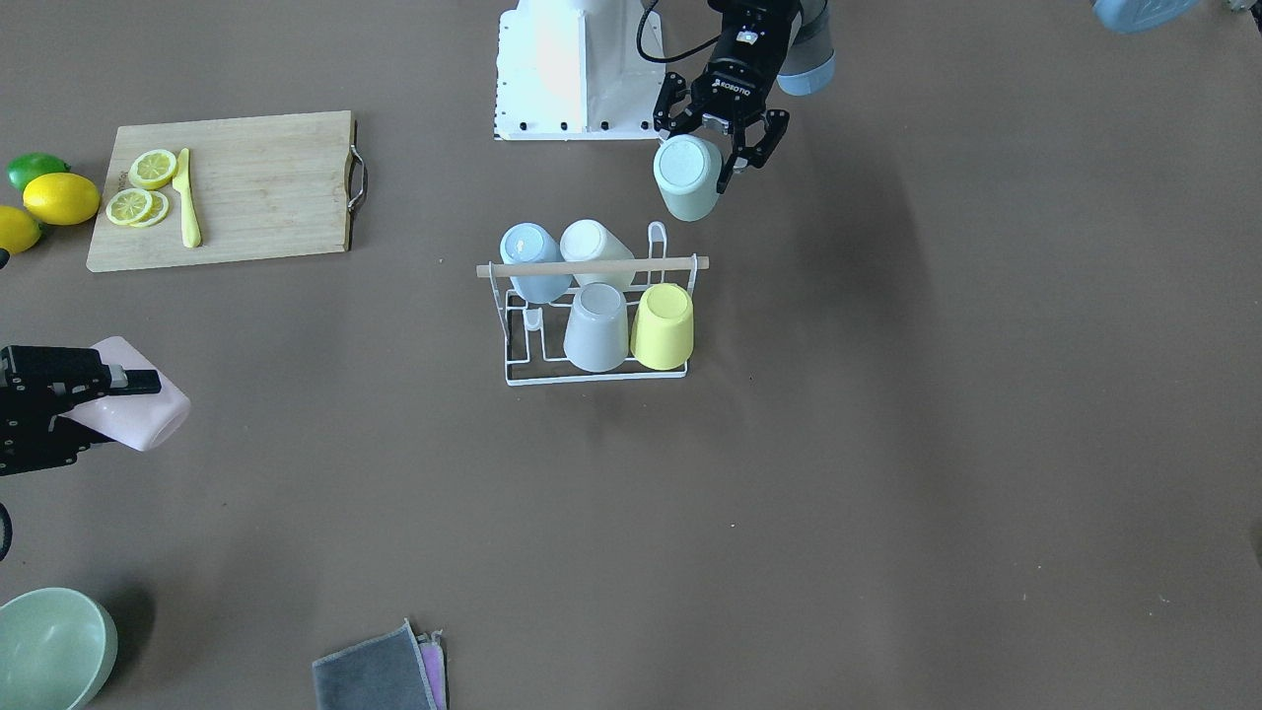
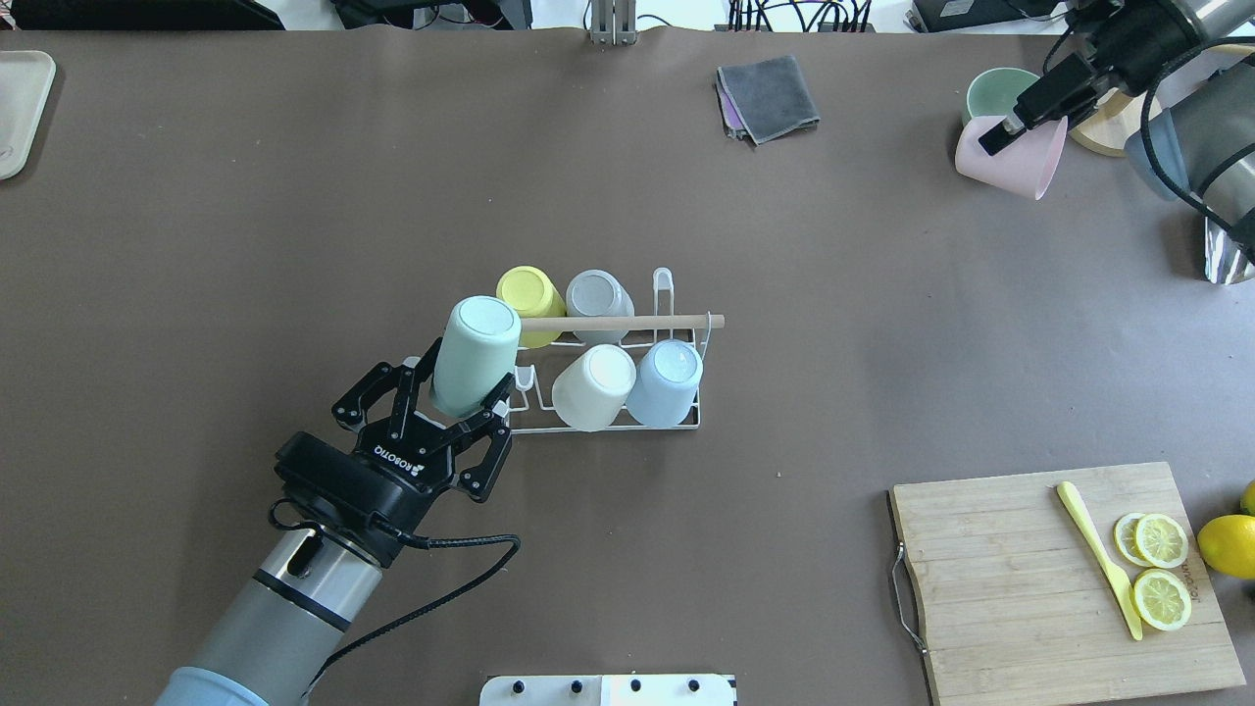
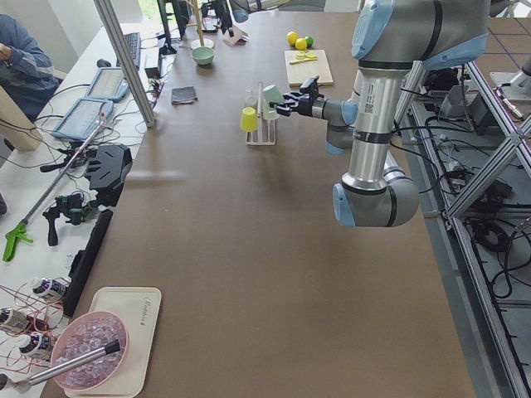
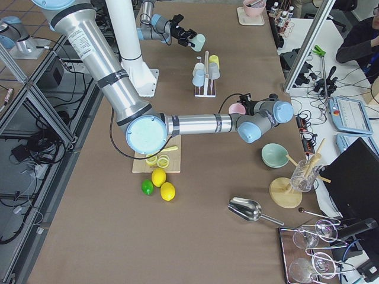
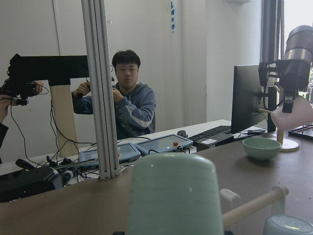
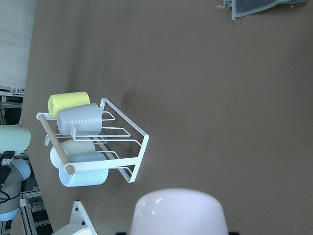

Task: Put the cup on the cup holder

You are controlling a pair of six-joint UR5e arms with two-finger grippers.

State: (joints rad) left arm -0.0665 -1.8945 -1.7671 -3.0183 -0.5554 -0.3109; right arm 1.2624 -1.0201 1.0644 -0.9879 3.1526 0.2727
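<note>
The mint green cup, now tilted upside down above the rack, will be let go by my left gripper on the free peg of the cup holder (image 1: 663, 253), next to the cream cup.
The cup holder (image 2: 608, 428) is a white wire rack with a wooden rod (image 2: 627, 322) across its top, mid-table. Yellow (image 2: 527, 291), grey (image 2: 596, 294), cream (image 2: 593, 384) and light blue (image 2: 667, 380) cups sit upside down on it. My left gripper (image 2: 463, 387) is shut on a mint green cup (image 2: 476, 353), held upside down and tilted above the rack's near left end, where a prong stands free. My right gripper (image 2: 1010, 137) is shut on a pink cup (image 2: 1015, 162), held far to the right of the rack. The pink cup also shows in the right wrist view (image 6: 178, 213).
A cutting board (image 2: 1059, 579) with lemon slices and a yellow knife lies at the near right, a lemon (image 2: 1228, 544) beside it. A green bowl (image 2: 995, 90) is behind the pink cup. A folded grey cloth (image 2: 770, 93) lies at the far side.
</note>
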